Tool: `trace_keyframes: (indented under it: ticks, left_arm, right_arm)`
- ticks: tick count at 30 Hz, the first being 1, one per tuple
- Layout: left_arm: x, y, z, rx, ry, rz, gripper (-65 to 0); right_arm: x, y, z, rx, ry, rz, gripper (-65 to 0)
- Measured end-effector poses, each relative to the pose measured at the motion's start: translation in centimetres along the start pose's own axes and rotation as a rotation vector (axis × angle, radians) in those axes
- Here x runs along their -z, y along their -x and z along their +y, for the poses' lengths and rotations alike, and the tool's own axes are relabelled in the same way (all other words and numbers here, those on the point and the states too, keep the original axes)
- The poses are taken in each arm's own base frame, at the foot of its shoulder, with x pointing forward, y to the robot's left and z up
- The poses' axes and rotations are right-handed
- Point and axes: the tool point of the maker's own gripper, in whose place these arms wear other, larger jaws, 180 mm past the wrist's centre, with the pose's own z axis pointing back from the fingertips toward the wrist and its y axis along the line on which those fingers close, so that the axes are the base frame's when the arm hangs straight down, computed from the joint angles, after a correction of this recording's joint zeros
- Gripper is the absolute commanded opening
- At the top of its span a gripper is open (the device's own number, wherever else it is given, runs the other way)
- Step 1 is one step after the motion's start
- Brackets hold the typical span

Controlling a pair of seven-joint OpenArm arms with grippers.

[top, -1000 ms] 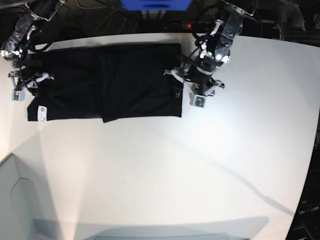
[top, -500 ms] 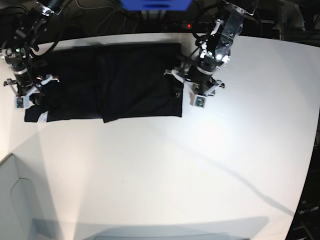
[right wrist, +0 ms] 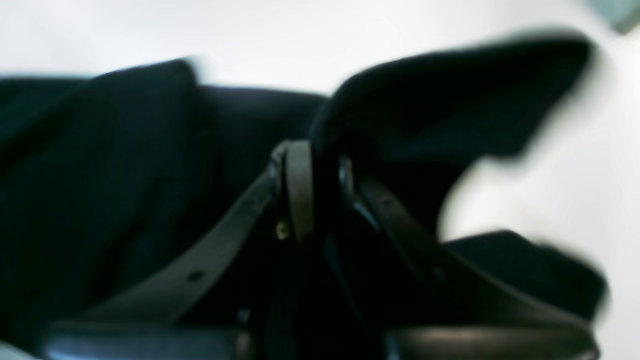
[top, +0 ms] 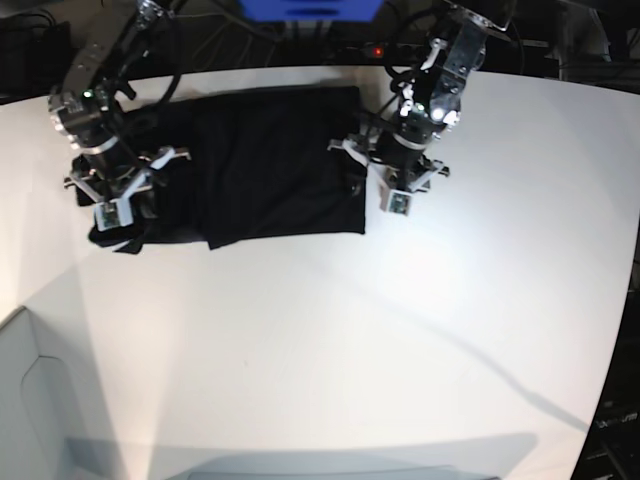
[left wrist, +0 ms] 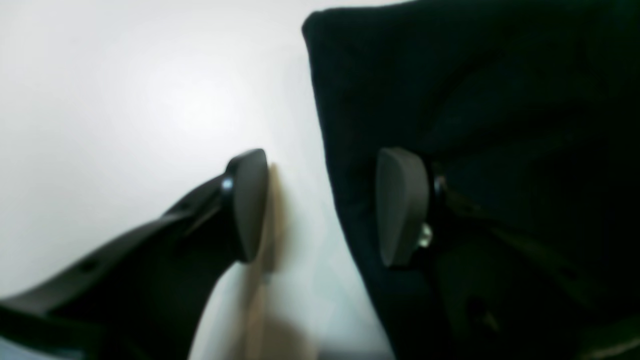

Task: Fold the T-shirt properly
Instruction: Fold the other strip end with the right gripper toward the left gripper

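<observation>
The raised fold will leave my right gripper on the T-shirt's flat cloth, just inside the T-shirt's edge (top: 328, 196) under my left gripper.
The black T-shirt (top: 270, 160) lies part-folded on the white table (top: 420, 340), near its back edge. My right gripper (top: 122, 200) is at the shirt's left end, shut on a raised fold of the black cloth (right wrist: 450, 100); the wrist view shows its fingers (right wrist: 299, 195) pinched together on it. My left gripper (top: 366, 170) stands open over the shirt's right edge. One of its fingertips (left wrist: 247, 205) rests on the bare table and the other presses on the T-shirt (left wrist: 500, 100). No print or tag shows.
Black cables and a blue object (top: 310, 8) run along the table's back edge. A pale grey panel (top: 30, 400) sits at the lower left. The table's right edge curves down at the far right.
My right arm has moved right and toward the front with the shirt's left end in its grip, bunching that end inward; the white tag no longer shows. The left arm has stayed put.
</observation>
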Motion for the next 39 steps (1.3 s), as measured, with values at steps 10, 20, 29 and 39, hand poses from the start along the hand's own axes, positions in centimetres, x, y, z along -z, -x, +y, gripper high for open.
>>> trace_keyframes:
  ticks: [10, 20, 29, 39]
  left_arm:
    - [0.1, 0.1, 0.1, 0.000, -0.002, 0.000, -31.6]
    - [0.0, 0.0, 0.0, 0.001, -0.001, 0.005, -31.6]
    - [-2.3, -2.4, 0.9, -0.037, -0.023, -0.066, -31.6]
    - [-3.1, 0.6, 4.4, -0.075, -0.120, -0.003, -31.6]
  right_arm:
    - [0.7, -3.1, 15.5, -0.107, -0.446, -0.088, -65.0]
    - [4.1, -1.3, 21.1, -0.141, -0.624, 0.002, -65.0]
    - [5.2, -0.6, 21.3, -0.135, -0.638, 0.038, -65.0]
    - [4.9, -1.4, 20.8, -0.149, -0.625, 0.013, -65.0]
